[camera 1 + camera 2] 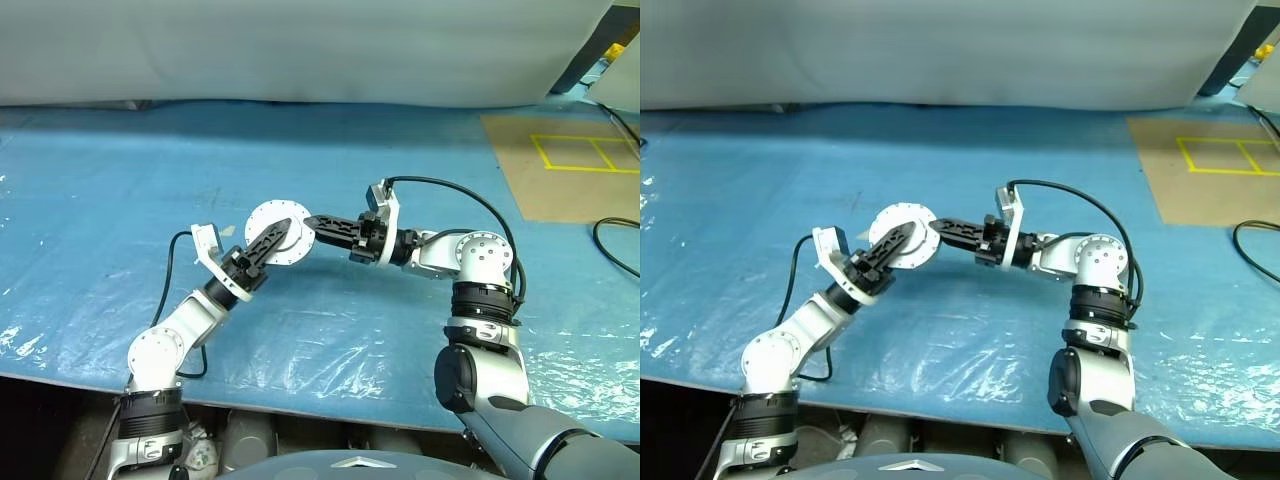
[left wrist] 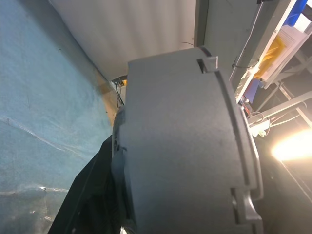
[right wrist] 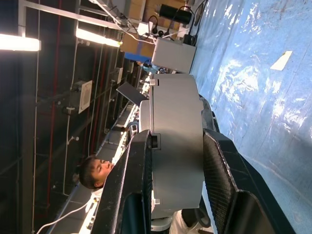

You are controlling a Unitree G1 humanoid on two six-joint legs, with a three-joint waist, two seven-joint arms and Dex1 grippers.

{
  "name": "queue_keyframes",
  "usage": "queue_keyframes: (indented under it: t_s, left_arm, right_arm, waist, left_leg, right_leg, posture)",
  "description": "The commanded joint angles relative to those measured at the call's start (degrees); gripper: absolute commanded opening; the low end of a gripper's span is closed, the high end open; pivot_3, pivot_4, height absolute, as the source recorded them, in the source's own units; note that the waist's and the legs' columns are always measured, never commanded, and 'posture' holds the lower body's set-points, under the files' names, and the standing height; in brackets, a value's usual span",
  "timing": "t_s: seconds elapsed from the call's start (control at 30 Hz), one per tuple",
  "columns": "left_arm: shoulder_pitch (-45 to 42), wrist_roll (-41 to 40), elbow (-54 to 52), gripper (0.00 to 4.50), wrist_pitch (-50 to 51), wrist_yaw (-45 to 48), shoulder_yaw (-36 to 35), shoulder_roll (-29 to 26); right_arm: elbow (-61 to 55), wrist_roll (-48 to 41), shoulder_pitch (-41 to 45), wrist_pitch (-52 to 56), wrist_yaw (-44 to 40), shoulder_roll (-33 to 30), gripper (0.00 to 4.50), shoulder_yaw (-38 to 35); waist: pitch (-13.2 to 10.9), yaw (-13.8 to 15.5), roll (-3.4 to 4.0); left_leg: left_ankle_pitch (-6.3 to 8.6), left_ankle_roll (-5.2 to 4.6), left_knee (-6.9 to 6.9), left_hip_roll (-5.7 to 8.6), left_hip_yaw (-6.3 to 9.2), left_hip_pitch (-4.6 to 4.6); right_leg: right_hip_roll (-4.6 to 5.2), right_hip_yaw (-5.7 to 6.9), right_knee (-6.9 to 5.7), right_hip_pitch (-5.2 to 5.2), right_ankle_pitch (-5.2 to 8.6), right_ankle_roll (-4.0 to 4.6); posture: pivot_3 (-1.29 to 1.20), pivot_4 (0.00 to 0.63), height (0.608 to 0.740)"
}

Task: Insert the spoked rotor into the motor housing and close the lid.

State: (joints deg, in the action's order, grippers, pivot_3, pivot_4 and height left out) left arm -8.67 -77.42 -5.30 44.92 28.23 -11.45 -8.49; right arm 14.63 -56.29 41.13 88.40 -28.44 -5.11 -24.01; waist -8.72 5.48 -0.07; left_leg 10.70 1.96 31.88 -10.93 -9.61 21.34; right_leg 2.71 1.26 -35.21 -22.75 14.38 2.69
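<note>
Next, my left gripper sets the motor housing on the blue sheet (image 1: pixel 147 230) beside the pale scrap, away from the brown board.
A thick, pale grey drum, the motor housing (image 1: pixel 266 220), hangs above the blue table between both arms. Its face toward the head camera is plain, with small holes round the rim. My right gripper (image 1: pixel 312 222) reaches in from the right and is shut on the drum's edge; the right wrist view has the drum (image 3: pixel 175 107) clamped between the two black fingers (image 3: pixel 131 185). My left gripper (image 1: pixel 272 240) comes up from the lower left and lies across the drum's face. A thinner flanged plate (image 2: pixel 246 161) sits against one side; I cannot tell whether it is the lid. The spoked rotor is hidden.
The table wears a blue plastic sheet (image 1: pixel 150 170). A brown board with yellow taped squares (image 1: pixel 570 165) lies at the back right, with a black cable (image 1: pixel 615 240) beside it. A small pale scrap (image 3: pixel 285 60) lies on the sheet. A person (image 3: pixel 95 170) stands beyond the table.
</note>
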Motion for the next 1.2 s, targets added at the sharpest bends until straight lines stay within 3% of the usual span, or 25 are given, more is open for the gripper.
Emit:
queue_keyframes:
  t_s: [0.03, 0.2, 0.37, 0.5, 0.7, 1.0, 1.2]
  left_arm:
    - [-1.0, 1.0, -1.7, 2.61, -0.1, 1.9, 0.3, 0.1]
    - [0.5, -2.2, -2.8, 2.61, 0.8, 5.0, -0.9, 0.6]
    - [-0.5, -1.0, -4.4, 2.60, 0.8, 1.2, -0.2, 0.9]
    - [-1.3, -1.5, -4.9, 2.60, 0.7, 0.3, -0.7, 0.9]
    - [-1.8, -2.0, -3.5, 2.59, -0.4, -0.7, -3.2, 0.3]
    - [-5.1, -2.7, -3.1, 2.59, -5.1, -4.5, -11.3, -1.9]
    - [-8.9, 10.9, 6.1, 2.59, -15.2, -6.9, -16.1, -8.5]
  right_arm:
    - [-2.3, -2.6, 0.5, -0.6, -0.9, 0.7, 1.10, -0.4]
    - [-2.2, -2.7, 0.4, -0.6, -0.6, 0.8, 1.10, -0.5]
    - [-2.4, -2.2, 0.1, -1.3, -0.7, 0.5, 1.10, 0.0]
    - [-7.6, 0.6, -2.7, -9.5, -4.7, -0.6, 1.10, 5.0]
    - [-1.9, 1.2, -1.6, -10.3, -1.6, -0.9, 3.05, 4.3]
    - [0.4, 0.6, -1.4, -9.2, 0.1, -1.3, 3.05, 3.4]
    - [0.2, 2.5, -2.2, -11.6, -0.4, -1.7, 3.05, 5.2]
  waist:
    - [0.0, 0.0, 0.00]
    - [0.0, -0.1, 0.00]
    - [0.0, 0.0, -0.01]
    - [0.0, 0.1, -0.02]
    - [0.0, -0.1, -0.04]
    - [0.0, -0.1, -0.06]
    - [0.0, -0.3, -0.07]
  left_leg:
    - [0.00, 0.00, 0.00, 0.00, 0.00, 0.00]
    - [0.00, 0.00, 0.00, 0.00, 0.00, 0.01]
    - [0.00, 0.00, 0.00, -0.01, 0.01, 0.01]
    - [0.00, 0.00, 0.01, -0.03, 0.03, 0.02]
    - [0.00, 0.00, 0.02, -0.01, 0.05, 0.00]
    - [0.00, 0.00, 0.05, 0.02, 0.12, 0.06]
    - [0.00, 0.00, 0.09, 0.01, 0.33, 0.04]
  right_leg:
    - [0.00, 0.00, 0.00, 0.00, 0.00, 0.00]
    - [0.01, 0.00, 0.00, 0.00, 0.00, 0.00]
    - [0.01, 0.01, 0.00, 0.00, 0.00, 0.01]
    - [0.03, 0.01, 0.00, 0.01, 0.00, 0.00]
    - [0.01, 0.00, -0.01, 0.01, 0.00, 0.00]
    - [0.00, 0.02, -0.02, -0.01, 0.00, 0.00]
    - [-0.06, 0.04, -0.04, 0.00, 0.00, 0.00]
  posture:
    - [0.00, 0.150, 0.740]
    - [0.00, 0.150, 0.740]
    - [0.00, 0.150, 0.740]
    - [0.00, 0.150, 0.740]
    - [0.00, 0.150, 0.740]
    - [0.00, 0.150, 0.740]
    - [0.00, 0.150, 0.740]
